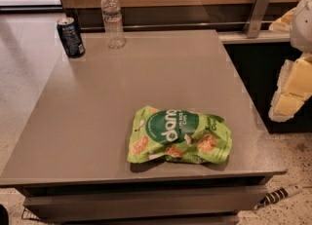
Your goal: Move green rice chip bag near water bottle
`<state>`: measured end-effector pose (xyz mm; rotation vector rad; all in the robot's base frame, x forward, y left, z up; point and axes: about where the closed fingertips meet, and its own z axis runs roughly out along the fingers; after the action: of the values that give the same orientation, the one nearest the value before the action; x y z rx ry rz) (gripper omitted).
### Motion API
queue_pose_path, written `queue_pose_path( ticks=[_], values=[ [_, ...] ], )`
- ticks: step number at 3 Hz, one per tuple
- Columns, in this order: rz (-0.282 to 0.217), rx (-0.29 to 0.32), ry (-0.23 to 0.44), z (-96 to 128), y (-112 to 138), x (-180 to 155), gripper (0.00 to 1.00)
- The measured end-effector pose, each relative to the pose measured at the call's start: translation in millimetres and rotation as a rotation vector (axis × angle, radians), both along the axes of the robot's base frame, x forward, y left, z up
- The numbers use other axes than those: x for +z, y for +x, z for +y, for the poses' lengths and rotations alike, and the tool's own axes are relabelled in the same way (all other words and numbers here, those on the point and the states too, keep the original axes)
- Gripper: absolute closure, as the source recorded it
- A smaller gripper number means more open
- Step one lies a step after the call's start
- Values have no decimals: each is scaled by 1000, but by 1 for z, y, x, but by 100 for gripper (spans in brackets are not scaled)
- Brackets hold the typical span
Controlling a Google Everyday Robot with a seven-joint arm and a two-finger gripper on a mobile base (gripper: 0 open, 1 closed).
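The green rice chip bag is next for my gripper, which should go to it and close on the bag's middle [184, 139], by the near edge of its dark green circle.
The green rice chip bag [179, 136] lies flat on the grey table [97, 121], near its front right. It is crinkled and lime green, with a dark green circle and orange chip pictures. The water bottle [112, 17] is clear with a white cap. It stands upright at the table's far edge, left of centre. My gripper [291, 89], white and pale yellow, hangs at the right edge of the view, beyond the table's right side. It is above floor level, well to the right of the bag, and holds nothing that I can see.
A dark blue soda can [70, 36] stands at the far left corner, left of the bottle. A wooden wall panel with a metal rail and bracket [257, 13] runs behind the table. A power strip [282, 193] lies on the floor at front right.
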<state>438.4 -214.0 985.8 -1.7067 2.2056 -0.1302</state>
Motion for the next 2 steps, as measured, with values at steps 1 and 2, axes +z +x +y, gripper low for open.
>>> queue_pose_path(
  ticks=[1,2],
  values=[
    [0,0,0,0,0,0,0],
    [11,17,13,7,4,-2,0]
  ],
)
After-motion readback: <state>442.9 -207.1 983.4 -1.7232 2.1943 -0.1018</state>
